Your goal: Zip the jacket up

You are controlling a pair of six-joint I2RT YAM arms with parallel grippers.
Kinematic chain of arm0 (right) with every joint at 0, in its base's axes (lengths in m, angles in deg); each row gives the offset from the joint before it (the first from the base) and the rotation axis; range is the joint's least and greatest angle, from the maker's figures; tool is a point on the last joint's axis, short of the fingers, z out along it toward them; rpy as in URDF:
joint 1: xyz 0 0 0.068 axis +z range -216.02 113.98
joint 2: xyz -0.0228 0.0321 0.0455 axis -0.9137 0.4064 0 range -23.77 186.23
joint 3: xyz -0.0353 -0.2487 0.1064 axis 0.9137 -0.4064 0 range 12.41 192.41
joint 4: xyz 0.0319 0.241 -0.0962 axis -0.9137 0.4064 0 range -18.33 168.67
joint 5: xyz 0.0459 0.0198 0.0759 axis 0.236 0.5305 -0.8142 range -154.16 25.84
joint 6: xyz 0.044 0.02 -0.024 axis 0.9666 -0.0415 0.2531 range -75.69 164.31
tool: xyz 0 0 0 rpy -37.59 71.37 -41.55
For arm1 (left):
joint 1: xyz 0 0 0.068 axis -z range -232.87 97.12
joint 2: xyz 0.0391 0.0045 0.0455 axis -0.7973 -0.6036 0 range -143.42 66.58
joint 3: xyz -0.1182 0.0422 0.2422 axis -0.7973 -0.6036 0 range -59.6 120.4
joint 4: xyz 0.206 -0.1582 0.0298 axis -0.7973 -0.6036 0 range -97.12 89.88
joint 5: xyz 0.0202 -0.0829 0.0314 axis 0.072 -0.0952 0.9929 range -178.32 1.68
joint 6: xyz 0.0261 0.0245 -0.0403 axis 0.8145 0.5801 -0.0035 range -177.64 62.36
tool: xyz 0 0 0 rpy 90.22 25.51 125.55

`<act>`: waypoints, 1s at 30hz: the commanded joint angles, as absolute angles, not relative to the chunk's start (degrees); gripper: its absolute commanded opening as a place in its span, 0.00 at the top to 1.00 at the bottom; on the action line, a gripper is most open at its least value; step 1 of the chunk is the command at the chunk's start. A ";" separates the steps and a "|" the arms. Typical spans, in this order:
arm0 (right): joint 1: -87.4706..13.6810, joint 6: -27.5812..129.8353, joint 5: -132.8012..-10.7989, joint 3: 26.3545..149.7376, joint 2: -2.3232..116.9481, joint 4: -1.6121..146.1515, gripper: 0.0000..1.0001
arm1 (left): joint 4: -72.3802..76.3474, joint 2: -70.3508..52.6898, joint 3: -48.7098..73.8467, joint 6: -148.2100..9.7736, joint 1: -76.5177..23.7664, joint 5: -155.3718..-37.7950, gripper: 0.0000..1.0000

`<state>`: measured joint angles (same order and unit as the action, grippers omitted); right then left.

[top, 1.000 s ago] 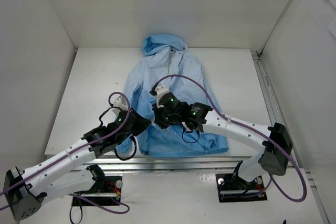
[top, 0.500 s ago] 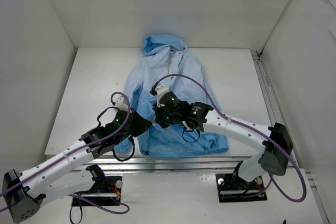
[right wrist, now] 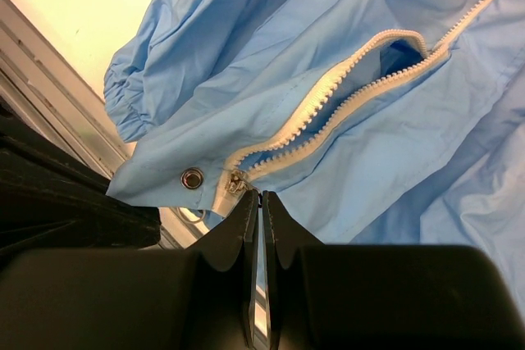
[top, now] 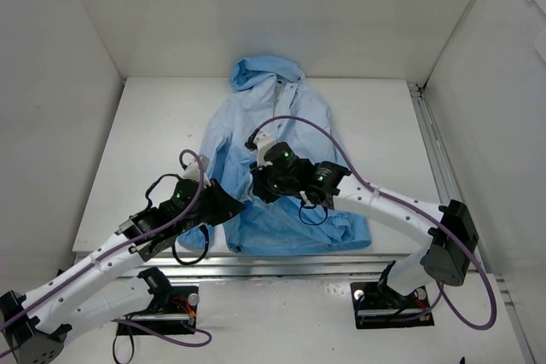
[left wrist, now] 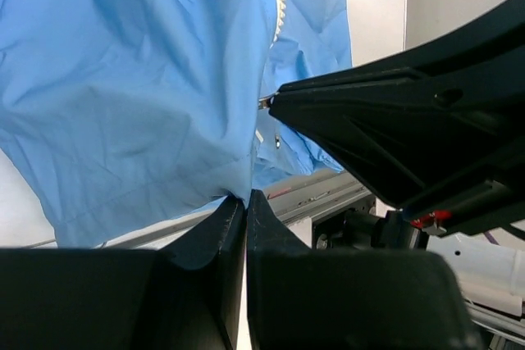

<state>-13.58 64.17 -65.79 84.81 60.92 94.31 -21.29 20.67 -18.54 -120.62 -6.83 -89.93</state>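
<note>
The hem beyond the metal snap, away from the slider, is pinched in my left gripper, so next I open that gripper and take the zipper's bottom end (right wrist: 222,202).
The light-blue jacket (top: 273,117) lies flat on the white table, hood at the far end, hem at the near edge. My left gripper (top: 237,205) is shut on the bottom hem of the jacket (left wrist: 123,79), pinching the fabric at the fingertips (left wrist: 234,206). My right gripper (top: 258,192) sits just right of it, shut on the pull at the zipper slider (right wrist: 236,184) low on the front. Above the slider the white zipper teeth (right wrist: 353,79) gape apart. A metal snap (right wrist: 193,177) sits beside the slider.
White enclosure walls stand on three sides of the table (top: 145,151). An aluminium rail (top: 299,260) runs along the near edge and another (top: 431,151) along the right. Purple cables loop over both arms. The right gripper's black body (left wrist: 410,120) fills the left wrist view's right side.
The left arm has drawn back toward the near left with the hem in its grip. The right gripper has shifted slightly away from the near edge along the zipper.
</note>
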 commanded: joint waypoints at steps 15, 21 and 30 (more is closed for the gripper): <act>-12.06 74.27 -61.96 89.49 59.90 91.71 1.00 | -27.44 21.14 -9.60 -135.15 -2.08 -75.77 0.28; -11.61 78.76 -62.32 90.54 60.52 91.80 1.00 | -26.40 20.61 -11.52 -142.09 0.99 -72.07 0.36; -11.97 81.49 -63.72 91.07 60.70 91.80 1.00 | -27.28 21.93 -13.63 -147.72 4.16 -64.51 0.37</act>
<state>-11.98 79.32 -63.75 87.68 61.00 94.98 -28.17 21.78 -13.54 -144.14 3.09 -69.47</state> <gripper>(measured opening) 0.007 0.631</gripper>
